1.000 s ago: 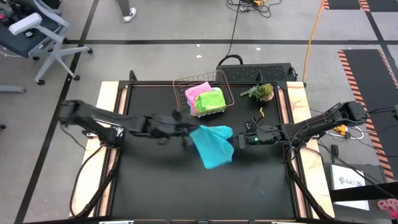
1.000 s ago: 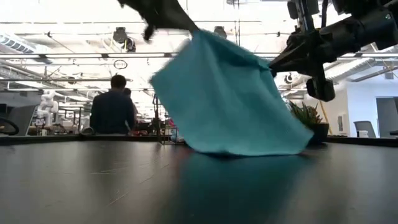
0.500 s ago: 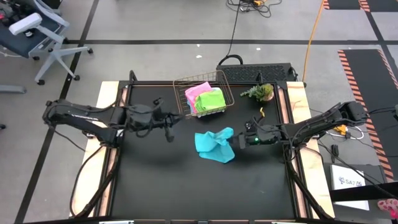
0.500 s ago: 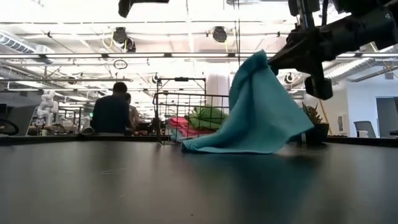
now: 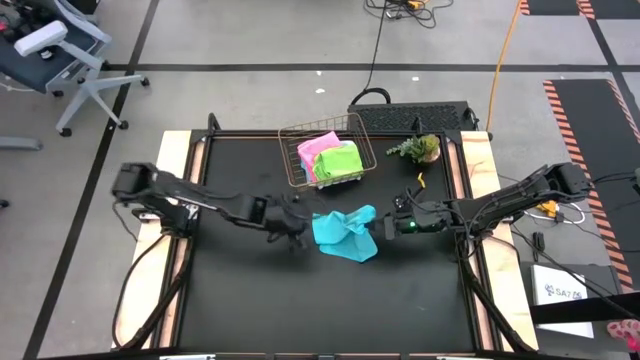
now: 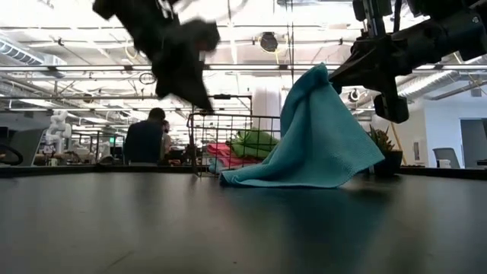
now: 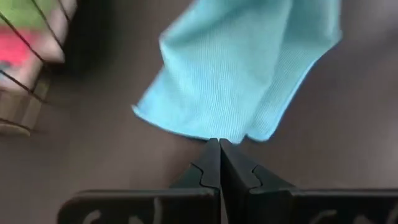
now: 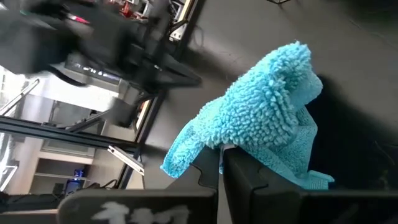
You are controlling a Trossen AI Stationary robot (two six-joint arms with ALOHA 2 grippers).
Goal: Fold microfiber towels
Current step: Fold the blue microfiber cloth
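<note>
Only my right gripper holds the cyan towel's raised top, so next my left gripper opens and pinches the cyan towel's loose lower corner [image 6: 228,180].
A cyan-blue microfiber towel [image 5: 343,233] sits crumpled mid-table; it also shows in the low view [image 6: 316,137]. My right gripper [image 5: 379,225] is shut on its raised top, coming from the table's right. My left gripper [image 5: 293,231] is blurred just left of the towel, with its fingers shut [image 7: 219,144]. In the low view it [image 6: 190,84] hangs above the table, clear of the towel. A pink towel [image 5: 318,145] and a lime green towel [image 5: 340,160] lie in the wire basket [image 5: 296,160]. Both towels are also in the low view. My right gripper pinches the cyan towel's raised peak [image 8: 249,134] between its two fingers, which come about level from the table's right side [image 6: 332,78]. The towel hangs slack below the fingers like a tent. Its lower edge [image 6: 289,183] lies on the table.
The copper wire basket stands at the far middle, also seen behind the towel in the low view [image 6: 228,137]. A small green plant [image 5: 420,148] stands at the far right. A person [image 6: 144,137] stands in the room beyond the table.
My left gripper has let go of the towel's far-left corner, pulled back toward the table's left edge, then swung back toward the towel. The towel, held spread between both grippers before, has fallen into a crumpled tent. It hangs from my still right gripper.
</note>
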